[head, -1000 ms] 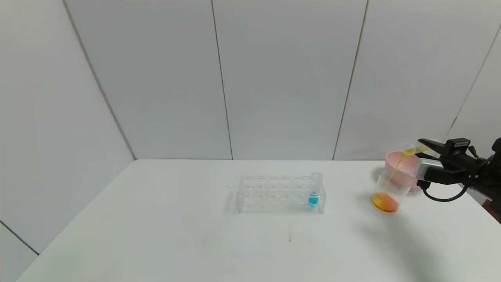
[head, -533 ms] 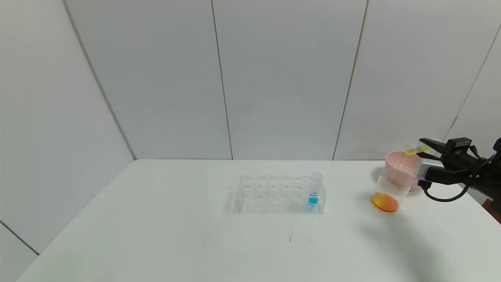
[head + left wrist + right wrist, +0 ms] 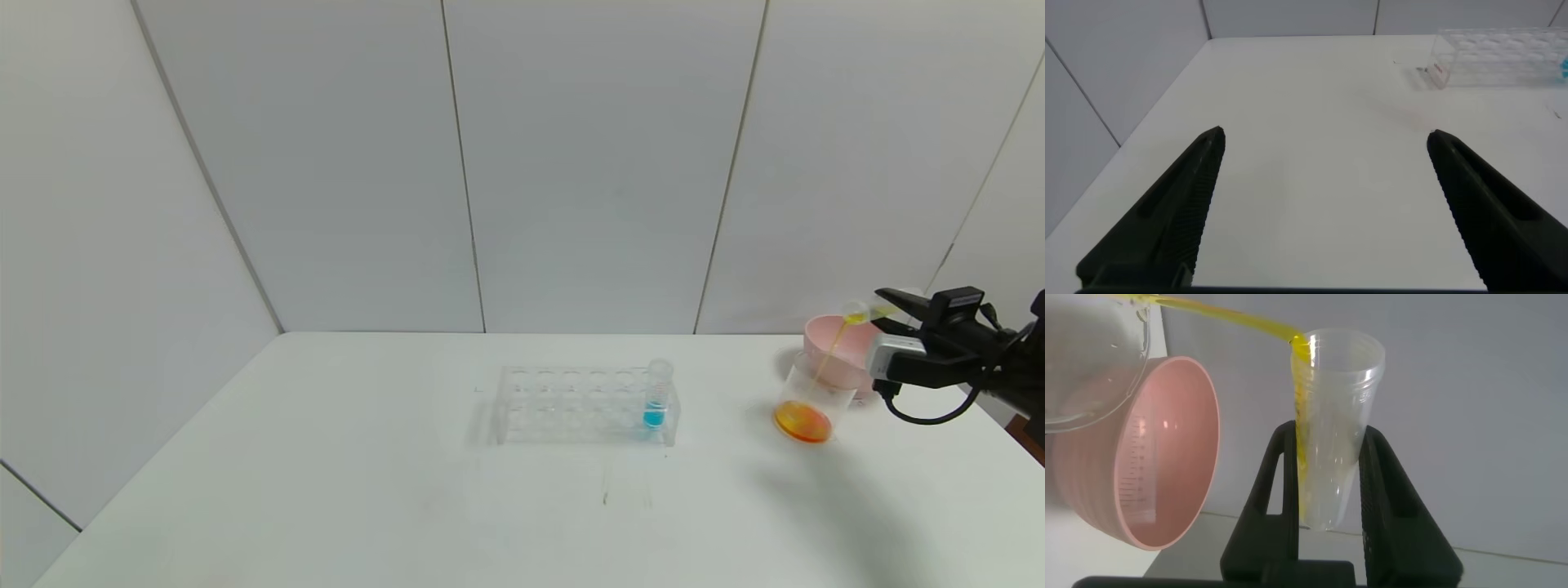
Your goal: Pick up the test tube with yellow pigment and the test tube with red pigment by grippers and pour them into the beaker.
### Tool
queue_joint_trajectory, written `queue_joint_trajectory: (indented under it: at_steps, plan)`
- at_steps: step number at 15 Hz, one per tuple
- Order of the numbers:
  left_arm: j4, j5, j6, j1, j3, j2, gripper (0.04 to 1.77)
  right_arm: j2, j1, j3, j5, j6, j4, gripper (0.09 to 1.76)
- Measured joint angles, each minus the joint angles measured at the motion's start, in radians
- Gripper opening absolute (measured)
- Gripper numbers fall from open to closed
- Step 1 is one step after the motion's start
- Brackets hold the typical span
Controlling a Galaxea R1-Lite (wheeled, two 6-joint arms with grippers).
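Observation:
My right gripper is going to put the test tube with yellow pigment down inside the pink bowl [image 3: 885, 358] [image 3: 1150, 494] behind the beaker.
My right gripper [image 3: 890, 310] is shut on the test tube with yellow pigment [image 3: 864, 312], tipped on its side at the table's right. A thin yellow stream runs from its rim into the beaker [image 3: 812, 400], which holds orange liquid at its bottom. In the right wrist view the tube [image 3: 1331, 433] sits between the black fingers [image 3: 1282, 490], yellow liquid along one wall, and the beaker's rim [image 3: 1094, 367] shows at the corner. The test tube that held red pigment lies in the pink bowl. My left gripper [image 3: 1323, 143] is open and empty over bare table.
A pink bowl [image 3: 837, 347] stands just behind the beaker, also in the right wrist view [image 3: 1143, 457]. A clear tube rack [image 3: 584, 404] at mid-table holds a tube of blue liquid [image 3: 655, 396]. The table's right edge lies close to my right arm.
The yellow stream has thinned and the tube holds less liquid. My right gripper has shifted very slightly to the right. Nothing else has moved.

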Motion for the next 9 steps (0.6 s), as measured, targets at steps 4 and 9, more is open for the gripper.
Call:
queue_joint_trajectory:
  at_steps: [4,9]
  plan:
    - [0.000,0.000,0.000,0.000,0.000,0.000,1.76,-0.002,0.001,0.002,0.002,-0.026,-0.003,0.50]
    - [0.000,0.000,0.000,0.000,0.000,0.000,1.76,-0.004,0.000,0.008,0.001,-0.042,-0.001,0.50]
